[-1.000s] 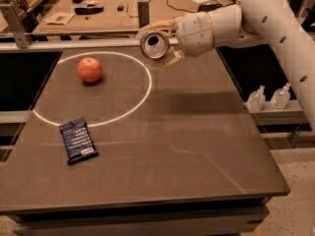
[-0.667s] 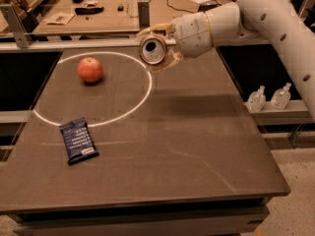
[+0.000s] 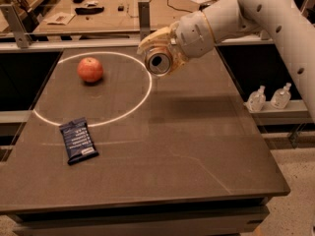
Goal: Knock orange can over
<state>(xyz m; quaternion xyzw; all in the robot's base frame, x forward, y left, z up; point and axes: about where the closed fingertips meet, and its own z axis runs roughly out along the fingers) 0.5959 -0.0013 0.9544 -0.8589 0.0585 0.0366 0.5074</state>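
Note:
Next, I drop the orange can, now held above the table's far middle, on the dark table (image 3: 164, 112) just outside the rim of the white circle.
The orange can (image 3: 159, 63) lies on its side in my gripper (image 3: 154, 58), held above the far middle of the dark table (image 3: 197, 151). Its silver top faces the camera, and most of its body is hidden between the cream fingers (image 3: 153, 37). The gripper is shut on the can, just right of the white circle's (image 3: 145, 95) rim. The arm's shadow falls on the table below and to the right.
A reddish apple (image 3: 90, 70) sits inside the white circle at the far left. A dark blue snack packet (image 3: 78, 140) lies at the near left on the circle's line. Two small clear bottles (image 3: 268, 98) stand on a ledge off the right edge. A workbench is behind.
My gripper has moved down and slightly right with the can, closer to the table surface. The apple and the packet have not moved.

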